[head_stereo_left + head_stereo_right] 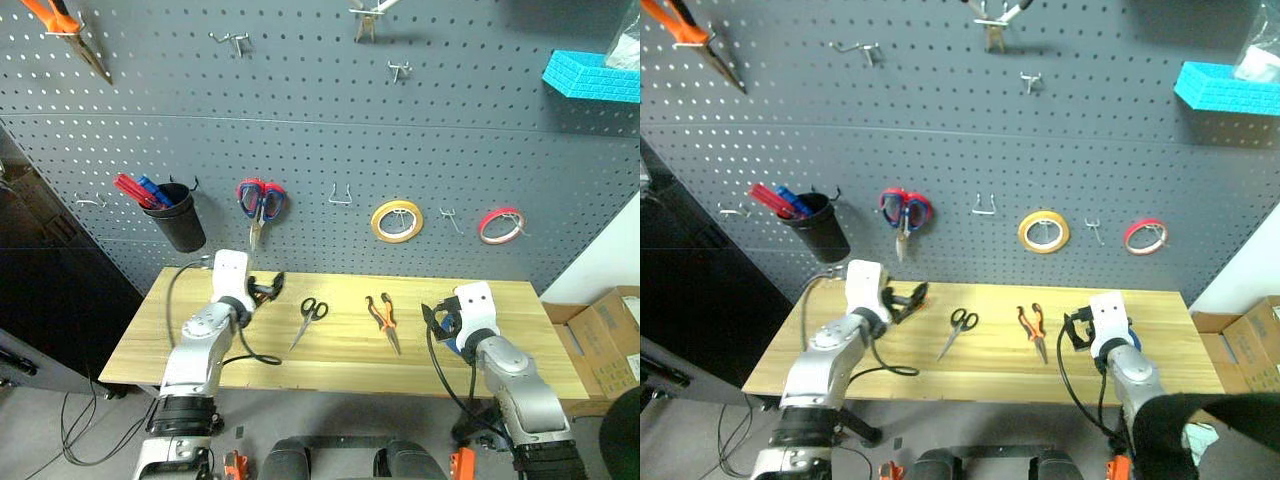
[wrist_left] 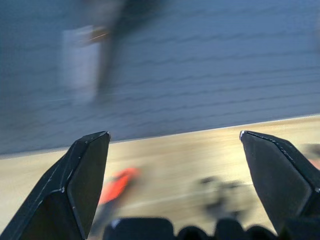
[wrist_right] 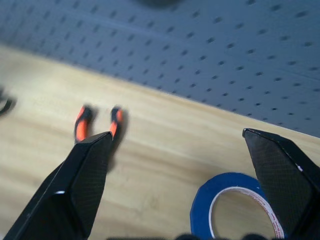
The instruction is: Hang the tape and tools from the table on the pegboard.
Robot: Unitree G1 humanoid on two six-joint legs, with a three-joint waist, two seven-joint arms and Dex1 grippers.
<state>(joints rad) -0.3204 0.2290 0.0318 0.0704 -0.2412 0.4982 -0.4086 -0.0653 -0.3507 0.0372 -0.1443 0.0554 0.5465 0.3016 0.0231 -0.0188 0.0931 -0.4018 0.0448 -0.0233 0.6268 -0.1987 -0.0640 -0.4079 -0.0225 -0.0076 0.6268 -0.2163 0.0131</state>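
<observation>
Next, my right gripper closes on the blue tape's near side point(image 1: 453, 346) point(image 3: 201, 230), the one facing the pliers, with one finger inside the tape's hole and the other outside it.
On the pale wooden table point(image 1: 340, 350) lie black-handled scissors point(image 1: 312, 314) and small orange-handled pliers point(image 1: 383, 320), both between my arms. My left gripper point(image 1: 265, 288) hovers open over the table's left part, just above the screwdriver's orange handle point(image 2: 117, 184), which is blurred in the left wrist view. At the table's right my right gripper point(image 1: 437, 320) is open, and the blue tape point(image 3: 235, 212) lies flat just beneath it, between its fingers point(image 3: 87, 170). The pliers point(image 3: 97, 122) lie farther left. The dark grey pegboard point(image 1: 300, 120) rises behind the table.
On the pegboard hang red-and-blue scissors point(image 1: 260, 203), a yellow roll point(image 1: 397, 220), a red-pink roll point(image 1: 500, 225), a black cup of pens point(image 1: 178, 215) and long orange pliers point(image 1: 70, 30). Empty hooks point(image 1: 341, 195) sit between them. A cardboard box point(image 1: 610, 340) stands right of the table.
</observation>
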